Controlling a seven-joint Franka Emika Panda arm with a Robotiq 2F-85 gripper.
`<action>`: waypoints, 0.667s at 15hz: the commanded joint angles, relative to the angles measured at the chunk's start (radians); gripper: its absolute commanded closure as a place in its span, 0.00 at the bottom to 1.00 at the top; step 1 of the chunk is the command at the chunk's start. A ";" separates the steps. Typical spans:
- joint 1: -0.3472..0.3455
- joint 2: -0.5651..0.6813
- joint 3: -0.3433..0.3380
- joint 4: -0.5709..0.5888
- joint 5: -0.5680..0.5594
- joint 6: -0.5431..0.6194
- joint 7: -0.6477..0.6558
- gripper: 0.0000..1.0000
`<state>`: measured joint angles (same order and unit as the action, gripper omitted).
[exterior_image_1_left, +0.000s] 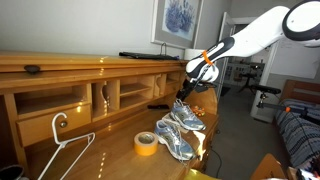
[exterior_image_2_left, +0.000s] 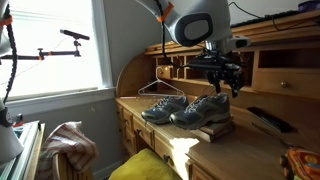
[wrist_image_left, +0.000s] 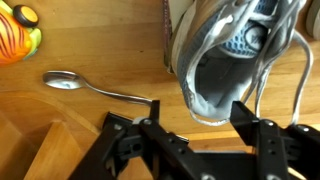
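Note:
The shoe sits at a slant across the box under it, so the robot's gripper should grab the white lace loop (wrist_image_left: 206, 121) and pull the shoe round until it is straight.
A pair of grey running shoes (exterior_image_1_left: 178, 128) (exterior_image_2_left: 190, 108) lies side by side on the wooden desk (exterior_image_1_left: 105, 160). My gripper (exterior_image_1_left: 190, 88) (exterior_image_2_left: 228, 85) hangs just above the shoes, pointing down. In the wrist view the heel end of one shoe (wrist_image_left: 230, 50) reaches in between my fingers, its opening facing the camera and its laces hanging at the right. My gripper (wrist_image_left: 198, 112) stands open: the right finger (wrist_image_left: 245, 112) is at the heel's rim, while the left finger (wrist_image_left: 150, 112) is well clear of it. Nothing is clamped.
A metal spoon (wrist_image_left: 90, 88) and an orange toy (wrist_image_left: 18, 30) lie on the desk beside the shoe. A yellow tape roll (exterior_image_1_left: 146, 143) and a white hanger (exterior_image_1_left: 60, 150) lie further along. A dark remote (exterior_image_2_left: 268, 120) sits near the desk's cubbyholes.

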<state>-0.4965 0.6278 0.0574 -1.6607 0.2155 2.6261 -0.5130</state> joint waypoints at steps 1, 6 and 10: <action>-0.024 0.023 0.024 0.020 0.031 -0.026 -0.029 0.51; -0.028 0.000 0.023 0.000 0.037 -0.020 -0.021 0.91; -0.032 -0.031 0.025 -0.023 0.038 -0.016 -0.026 1.00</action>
<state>-0.5144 0.6281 0.0697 -1.6603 0.2266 2.6245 -0.5131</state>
